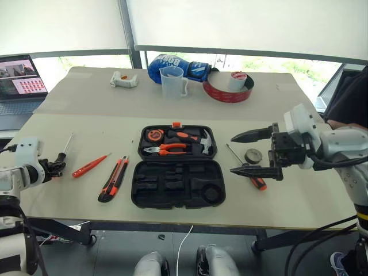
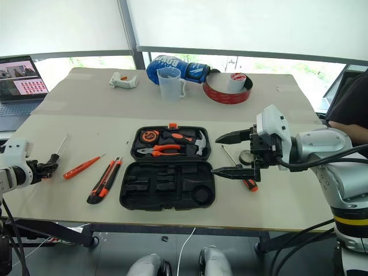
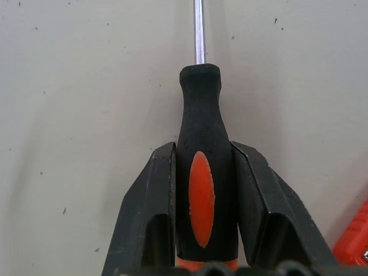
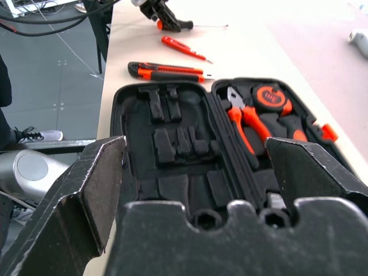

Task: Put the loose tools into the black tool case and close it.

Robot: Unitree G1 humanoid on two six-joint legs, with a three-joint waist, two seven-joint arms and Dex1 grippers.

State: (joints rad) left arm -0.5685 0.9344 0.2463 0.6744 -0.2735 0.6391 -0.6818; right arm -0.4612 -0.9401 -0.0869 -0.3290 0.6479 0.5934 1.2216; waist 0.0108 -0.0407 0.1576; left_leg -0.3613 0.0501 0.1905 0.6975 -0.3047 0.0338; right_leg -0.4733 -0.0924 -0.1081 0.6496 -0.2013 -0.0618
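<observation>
Next, I let go of the orange-and-black screwdriver with my left gripper in the black tool case's near half (image 1: 169, 167), along the hinge below the pliers.
The black tool case (image 1: 135, 192) lies open in the middle of the table, with pliers, a hammer and a tape measure in its far half. At the left, my left gripper (image 1: 57, 165) is shut on the handle of an orange-and-black screwdriver (image 3: 201, 172), which lies on the table with its shaft pointing away. A slim red screwdriver (image 1: 89, 166) and an orange-black utility knife (image 1: 114, 178) lie between that gripper and the case. Right of the case, my right gripper (image 1: 233, 154) hangs open above another orange-and-black screwdriver (image 1: 260, 184). A small dark tape roll (image 1: 253, 156) sits beside it.
On the far half of the table stand a clear measuring cup (image 1: 172, 80), a blue boxing glove (image 1: 190, 68), a big red tape roll (image 1: 227, 91) and a white object (image 1: 123, 79). A laptop (image 1: 20, 80) is at far left. A person in dark clothing (image 1: 352, 98) is at the right edge.
</observation>
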